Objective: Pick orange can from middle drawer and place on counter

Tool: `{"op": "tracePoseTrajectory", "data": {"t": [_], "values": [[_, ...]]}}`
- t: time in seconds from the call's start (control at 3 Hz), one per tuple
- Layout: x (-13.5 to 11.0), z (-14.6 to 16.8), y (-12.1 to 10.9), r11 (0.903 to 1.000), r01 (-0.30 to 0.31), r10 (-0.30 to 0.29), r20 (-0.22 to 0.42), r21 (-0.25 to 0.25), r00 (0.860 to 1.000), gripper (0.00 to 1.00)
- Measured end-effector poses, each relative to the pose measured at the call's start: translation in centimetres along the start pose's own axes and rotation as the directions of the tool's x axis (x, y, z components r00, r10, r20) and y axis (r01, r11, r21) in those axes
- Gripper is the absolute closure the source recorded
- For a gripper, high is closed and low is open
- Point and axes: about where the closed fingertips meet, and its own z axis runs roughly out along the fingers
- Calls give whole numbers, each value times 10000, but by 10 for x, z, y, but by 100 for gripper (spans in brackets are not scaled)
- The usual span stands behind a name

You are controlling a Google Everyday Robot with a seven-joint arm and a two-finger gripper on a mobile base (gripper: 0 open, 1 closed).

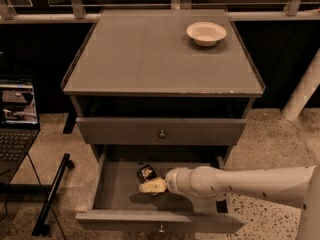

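Observation:
Next, I move my gripper to the orange can's middle (148, 177) in the open drawer and close it there.
The middle drawer (117, 186) is pulled open at the bottom of the cabinet. The orange can (145, 172) lies in it near the centre, showing dark with pale label patches. My gripper (152, 185) is inside the drawer at the end of the white arm, which reaches in from the right. It sits just in front of the can and touches or nearly touches it. The counter (150, 54) is the flat grey top of the cabinet above.
A white bowl (206, 33) stands at the counter's back right. The upper drawer (161, 131) is closed. An open laptop (17, 116) is on a black-legged stand at left. A white pillar (304, 91) stands at right.

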Motion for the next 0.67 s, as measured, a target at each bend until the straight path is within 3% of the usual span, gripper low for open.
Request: {"op": "tracePoseTrajectory", "data": {"t": [0.67], "values": [[5, 39, 4, 9992, -5, 2, -70, -401, 10000, 0]]}}
